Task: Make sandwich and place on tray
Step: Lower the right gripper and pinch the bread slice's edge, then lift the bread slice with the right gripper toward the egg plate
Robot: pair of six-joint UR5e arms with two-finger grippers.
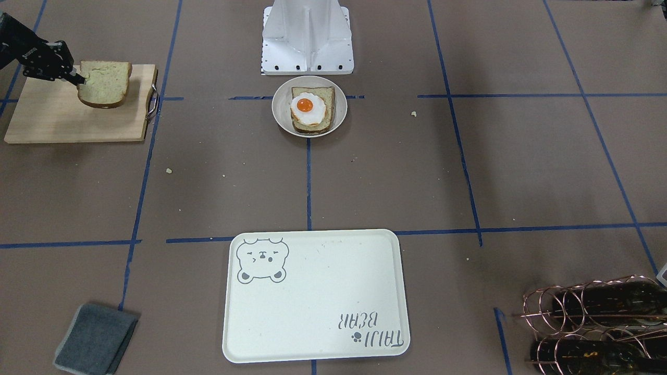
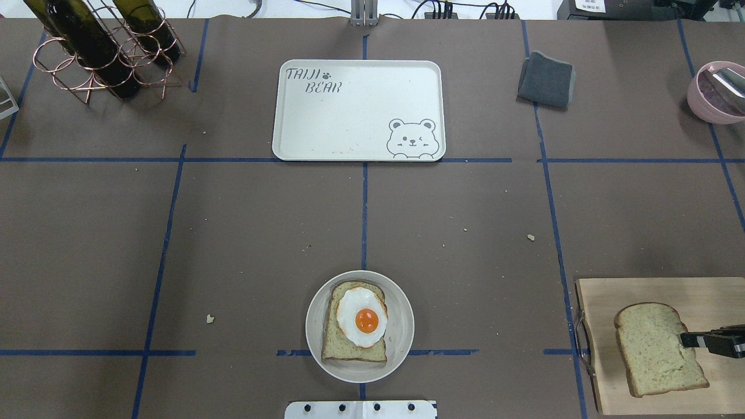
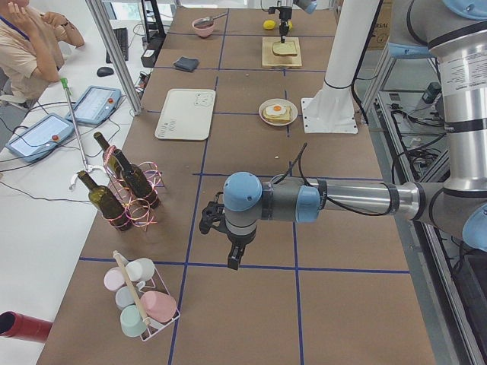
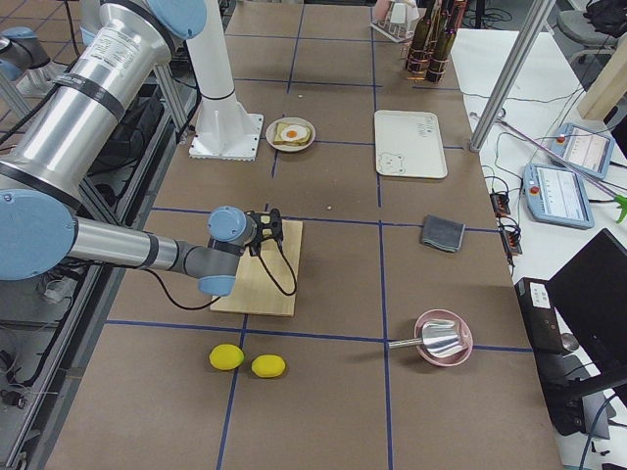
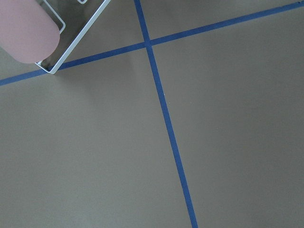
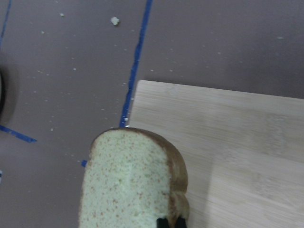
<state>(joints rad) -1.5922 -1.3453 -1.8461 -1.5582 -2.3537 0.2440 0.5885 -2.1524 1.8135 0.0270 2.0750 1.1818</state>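
The robot's right gripper should release the second bread slice, now tilted above the wooden cutting board, on top of the fried egg point(image 1: 310, 102) in the off-white bowl.
A small round off-white bowl point(image 1: 279, 112) point(image 2: 401, 326) stands near the robot's base. It holds one bread slice point(image 2: 349, 343) with a fried egg point(image 1: 307, 108) point(image 2: 362, 317) on top. My right gripper point(image 1: 78, 79) point(image 2: 687, 339) is shut on the edge of a second bread slice point(image 1: 106, 83) point(image 2: 655, 349) point(image 6: 128, 185). It holds that slice tilted a little above the wooden cutting board point(image 1: 62, 120) point(image 2: 640, 291). The cream tray point(image 1: 312, 297) point(image 2: 349, 116) with the bear drawing lies bare across the table. My left gripper point(image 3: 234, 258) hangs over bare table far off; I cannot tell whether it is open.
A grey cloth point(image 1: 96, 338) point(image 2: 546, 80) lies beside the tray. A copper rack of wine bottles point(image 1: 599, 323) point(image 2: 99, 46) stands at the far corner. There are a pink bowl point(image 2: 713, 93), two lemons point(image 4: 245, 360) and a rack of cups point(image 3: 141, 296).
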